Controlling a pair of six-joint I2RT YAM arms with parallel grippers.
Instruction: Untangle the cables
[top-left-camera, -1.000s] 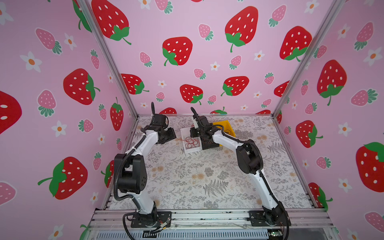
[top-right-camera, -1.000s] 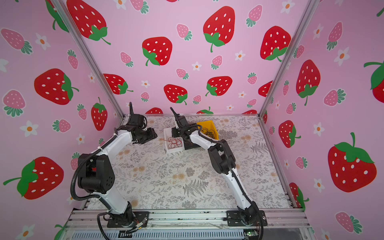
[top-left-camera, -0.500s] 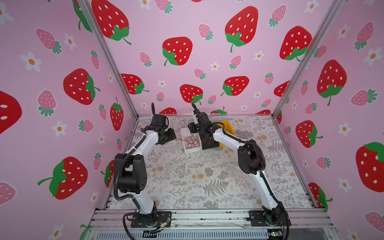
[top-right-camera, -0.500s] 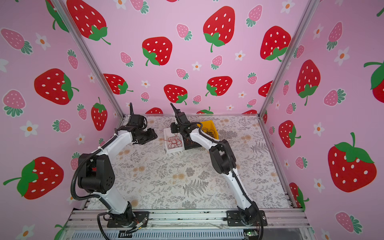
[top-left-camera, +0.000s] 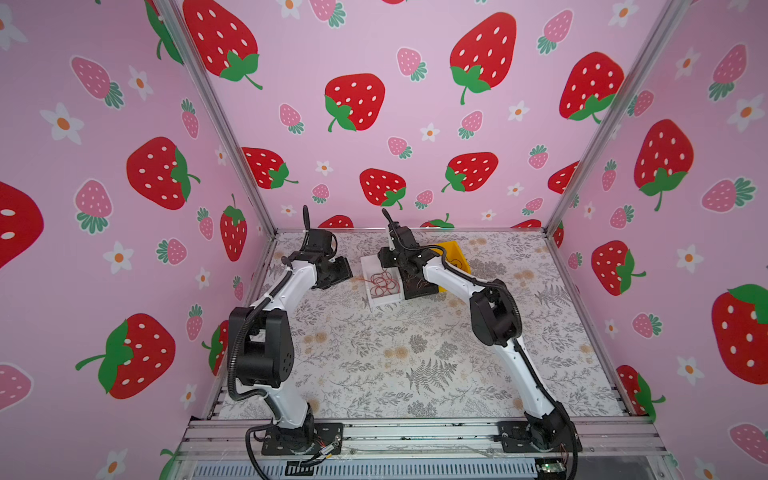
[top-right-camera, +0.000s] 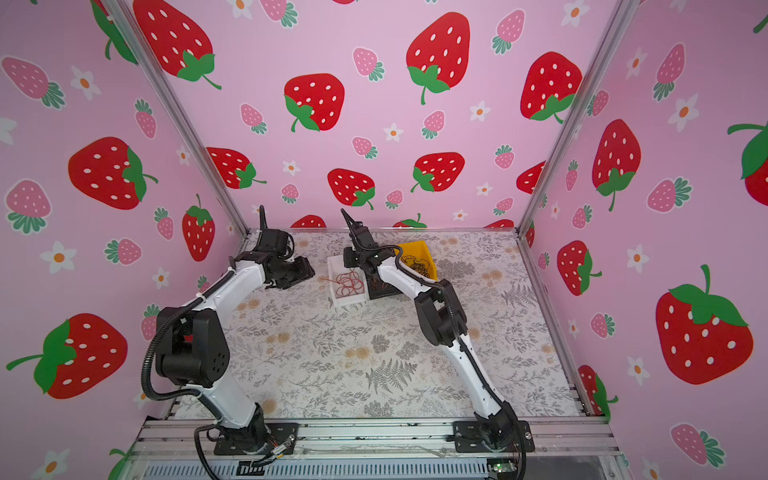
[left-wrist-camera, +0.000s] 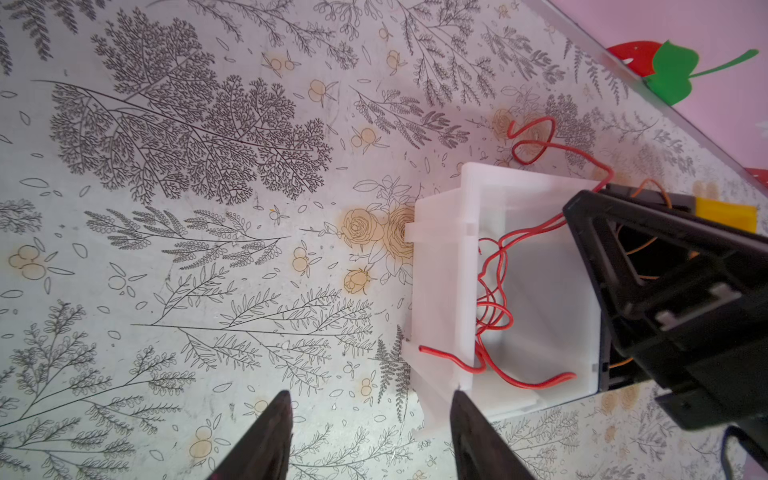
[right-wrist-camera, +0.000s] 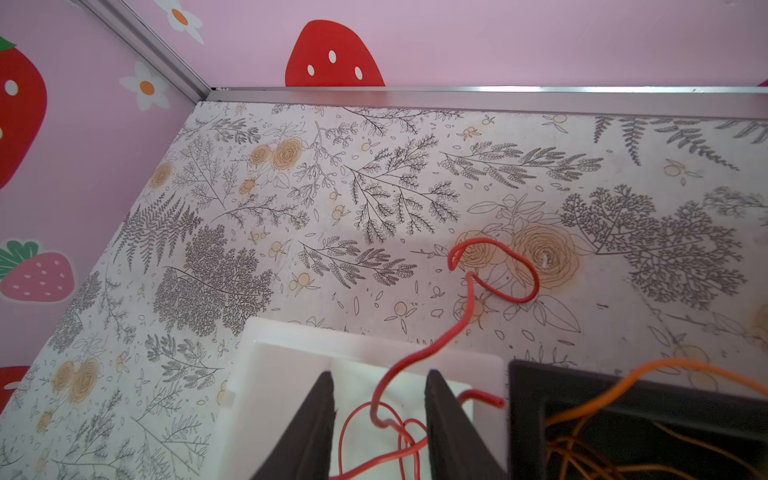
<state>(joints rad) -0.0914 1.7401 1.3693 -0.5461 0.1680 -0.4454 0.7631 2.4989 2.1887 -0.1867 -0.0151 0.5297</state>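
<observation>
The looped end of the red cable hangs past the far side of the white bin, so next my right gripper pinches the piece of red cable (right-wrist-camera: 382, 392), lifts it clear and brings it back toward my base, over the bin.
Red cables (top-left-camera: 384, 284) (top-right-camera: 349, 284) lie looped in a white bin (top-left-camera: 368, 266) at the back of the table. One red cable (right-wrist-camera: 469, 291) trails over the bin's far wall onto the table. My right gripper (right-wrist-camera: 380, 399) hangs open over the white bin (right-wrist-camera: 282, 365). That red strand runs loosely between its fingers (right-wrist-camera: 320, 415), not pinched. Orange cables (right-wrist-camera: 582, 415) sit in a black bin (right-wrist-camera: 528, 395) beside it. My left gripper (left-wrist-camera: 371, 399) is open and empty above the table, next to the white bin (left-wrist-camera: 440, 257) and its red cables (left-wrist-camera: 494, 291).
A yellow bin (top-right-camera: 422, 249) holding a dark tangle of cables (top-right-camera: 417, 266) stands to the right of the black bin (top-left-camera: 417, 286). The back wall rail (right-wrist-camera: 457, 97) runs close behind the bins. The flowered table (top-left-camera: 415, 353) stretches toward the front.
My right gripper has opened and let go of the red cable, which now lies slack between its fingers. Its wrist shifted slightly. The left arm has not moved.
</observation>
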